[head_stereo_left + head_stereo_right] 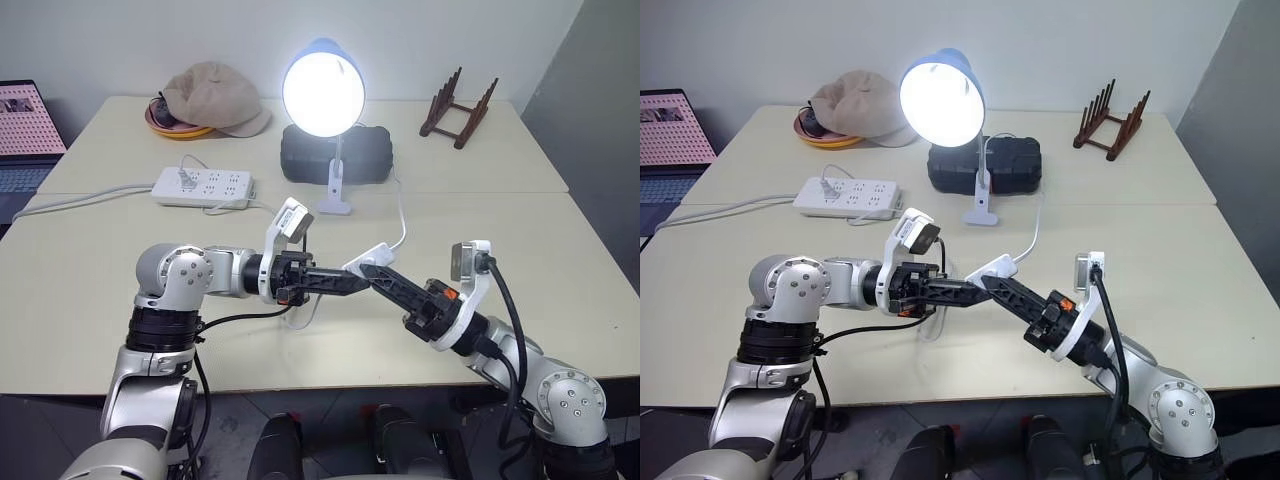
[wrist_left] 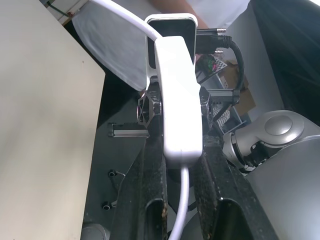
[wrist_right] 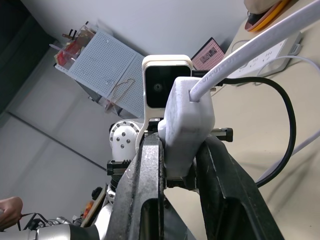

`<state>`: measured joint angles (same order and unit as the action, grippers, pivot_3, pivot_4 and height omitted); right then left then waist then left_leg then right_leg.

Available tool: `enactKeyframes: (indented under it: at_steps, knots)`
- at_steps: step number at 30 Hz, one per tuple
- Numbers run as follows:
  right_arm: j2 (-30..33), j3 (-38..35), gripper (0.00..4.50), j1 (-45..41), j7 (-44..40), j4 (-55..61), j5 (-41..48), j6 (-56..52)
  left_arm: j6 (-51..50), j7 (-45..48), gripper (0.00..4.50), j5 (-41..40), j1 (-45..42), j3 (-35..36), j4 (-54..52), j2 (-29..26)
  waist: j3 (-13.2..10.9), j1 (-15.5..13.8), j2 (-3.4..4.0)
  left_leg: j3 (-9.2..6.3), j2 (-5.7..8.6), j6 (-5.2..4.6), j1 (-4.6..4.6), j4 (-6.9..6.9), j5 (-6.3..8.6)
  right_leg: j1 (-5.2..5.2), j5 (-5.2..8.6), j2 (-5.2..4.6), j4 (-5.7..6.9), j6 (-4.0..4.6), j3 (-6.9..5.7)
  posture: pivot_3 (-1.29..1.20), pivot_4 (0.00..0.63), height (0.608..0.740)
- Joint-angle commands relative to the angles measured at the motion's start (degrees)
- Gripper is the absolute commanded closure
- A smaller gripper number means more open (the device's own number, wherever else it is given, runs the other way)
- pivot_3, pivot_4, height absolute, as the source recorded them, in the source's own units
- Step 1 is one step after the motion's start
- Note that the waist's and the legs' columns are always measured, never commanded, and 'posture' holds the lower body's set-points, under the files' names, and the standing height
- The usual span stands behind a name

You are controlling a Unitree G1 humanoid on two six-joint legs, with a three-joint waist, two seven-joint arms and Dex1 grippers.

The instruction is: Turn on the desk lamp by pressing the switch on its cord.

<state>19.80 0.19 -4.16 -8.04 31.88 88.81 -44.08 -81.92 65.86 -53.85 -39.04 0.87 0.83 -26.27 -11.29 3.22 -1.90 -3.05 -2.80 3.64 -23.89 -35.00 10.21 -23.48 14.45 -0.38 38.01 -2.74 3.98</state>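
I will use my left gripper to set the white inline switch down on the bare tabletop (image 1: 349, 274) in front of the lamp's base.
The desk lamp (image 1: 322, 90) stands clipped at the back of the table, its light-blue shade facing me and its bulb glowing bright. Its thin white cord (image 1: 402, 215) runs forward to the white inline switch (image 1: 366, 258), which is held up above the table. My left gripper (image 1: 350, 282) reaches in from the left and is shut on the switch (image 2: 177, 100). From the right, my right gripper (image 1: 372, 270) is also shut on the switch (image 3: 187, 120), its black fingers (image 3: 150, 190) pressing both sides. Both grippers meet at the switch.
A white power strip (image 1: 203, 186) lies at the back left, its cable trailing left. Behind it a beige cap (image 1: 215, 98) rests on an orange plate (image 1: 175, 127). A black case (image 1: 335, 155) sits behind the lamp, a wooden rack (image 1: 458, 108) at the back right, a laptop (image 1: 25, 125) far left.
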Motion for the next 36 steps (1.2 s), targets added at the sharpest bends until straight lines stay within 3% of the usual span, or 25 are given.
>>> enactKeyframes:
  at_steps: [1,6,11,17,22,27,28,29,36]
  knots:
    - [1.13,-0.84,3.61,-0.29,0.60,1.13,-1.61,0.69,1.10,0.02,4.12,-0.88,-1.41,-0.25,-0.50,-0.96,0.00,0.00,0.00,0.00,0.00,0.00,0.00,0.00,0.00,0.00,0.00,0.00,-0.01,0.00,0.00,0.00,0.150,0.740]
    - [7.34,-2.86,2.33,2.73,-2.89,3.06,-1.87,-1.59,5.69,2.36,4.12,2.17,-2.52,-3.19,0.93,-3.62,0.00,-0.10,0.00,0.02,0.01,0.00,-0.01,0.00,0.00,-0.01,0.00,-0.01,-0.02,0.01,0.02,0.00,0.150,0.740]
    - [16.76,-7.97,1.31,9.87,-6.78,6.34,-7.43,-2.04,20.61,7.57,4.12,12.76,-5.01,-10.82,6.39,-6.57,0.00,-0.83,0.02,0.04,0.07,0.00,-0.04,0.04,0.00,-0.02,0.02,-0.06,-0.08,0.03,0.02,0.00,0.150,0.740]
    - [20.69,-6.49,0.02,7.98,-3.09,12.12,-28.80,2.95,54.28,8.44,4.12,35.23,-8.58,-22.30,20.53,-4.14,0.01,-1.22,0.01,0.12,0.06,0.00,-0.03,0.02,0.00,-0.03,0.01,-0.08,-0.16,0.03,0.08,0.00,0.150,0.740]
    - [20.48,-0.72,0.02,6.24,-4.20,13.60,-41.35,5.66,72.50,7.10,4.12,45.58,-12.04,-25.27,32.20,-0.87,0.01,-1.46,0.01,0.15,0.06,0.00,-0.23,0.04,0.01,-0.16,0.02,-0.08,-0.25,0.03,0.08,0.00,0.150,0.740]
    - [20.45,2.06,0.02,8.06,-6.89,13.47,-47.47,7.12,80.89,7.30,4.12,49.24,-14.50,-24.07,40.29,1.73,0.01,-1.55,0.00,0.14,0.09,0.00,-0.86,0.02,0.01,-0.68,-0.20,-0.07,-0.24,-0.36,0.06,0.00,0.150,0.740]
    - [20.24,2.02,0.00,8.33,-7.45,13.43,-47.82,7.20,81.22,7.85,3.42,49.23,-14.79,-23.49,40.95,1.98,0.01,-1.54,0.00,0.13,0.10,-0.01,-0.87,0.01,0.01,-0.68,-0.18,-0.07,-0.24,-0.39,0.06,0.00,0.150,0.740]
    - [20.11,1.92,0.00,8.64,-8.02,13.39,-48.29,7.38,81.58,8.50,3.38,49.26,-15.03,-23.08,41.38,2.02,0.01,-1.51,0.00,0.13,0.10,-0.01,-0.89,0.01,0.01,-0.68,-0.18,-0.07,-0.24,-0.40,0.06,0.00,0.150,0.740]
    - [20.95,1.01,0.00,9.97,-12.78,12.44,-51.45,8.39,77.93,14.00,1.78,46.80,-13.78,-19.16,35.70,-2.08,0.01,-1.28,0.00,0.08,0.09,-0.01,-0.83,-0.08,0.00,-0.68,-0.18,-0.04,-0.05,-0.40,0.05,0.00,0.150,0.740]
